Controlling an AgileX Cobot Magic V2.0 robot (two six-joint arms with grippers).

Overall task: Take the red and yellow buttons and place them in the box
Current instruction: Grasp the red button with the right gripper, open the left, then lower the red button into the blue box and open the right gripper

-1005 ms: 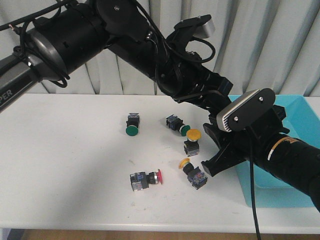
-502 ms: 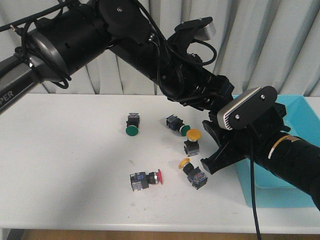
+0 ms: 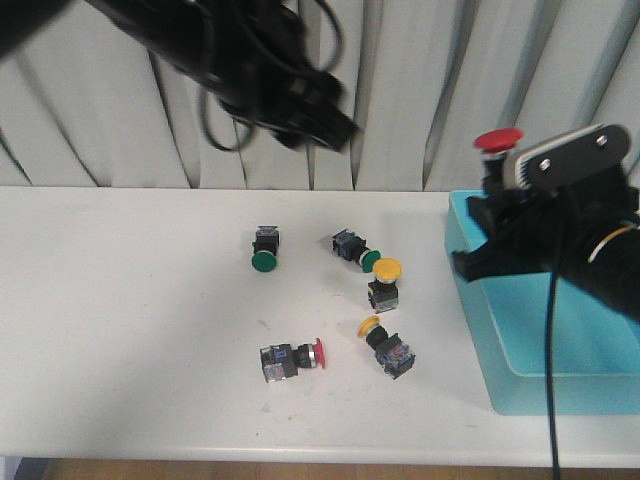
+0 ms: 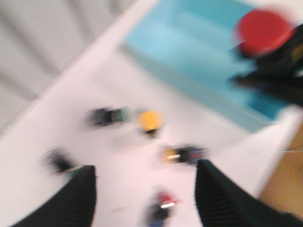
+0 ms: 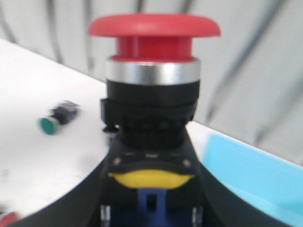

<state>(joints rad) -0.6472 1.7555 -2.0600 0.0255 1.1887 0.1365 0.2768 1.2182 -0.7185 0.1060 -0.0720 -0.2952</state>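
Observation:
I will let go of the red button with my right gripper in the turquoise box [image 3: 494, 286] beside its side nearest the yellow buttons.
My right gripper [image 5: 151, 189] is shut on a red button [image 5: 154, 71] that stands upright with its cap on top. In the front view this red button [image 3: 498, 140] is held above the far-left corner of the turquoise box [image 3: 560, 345]. On the table lie another red button [image 3: 292, 358] on its side and two yellow buttons [image 3: 385, 280] [image 3: 386, 345]. My left gripper [image 4: 146, 166] is open and empty, high above these buttons, and its view is blurred. In the front view the left arm [image 3: 270, 70] is raised at the back.
Two green-capped buttons [image 3: 264, 250] [image 3: 354, 250] lie behind the yellow ones. One green button [image 5: 57, 118] also shows in the right wrist view. Grey curtains hang behind the table. The box [image 5: 255, 175] stands at the table's right end.
The left arm has swung up and back, away from the buttons. The right arm has pulled back to the right, over the box's corner, and a red button now shows in its gripper.

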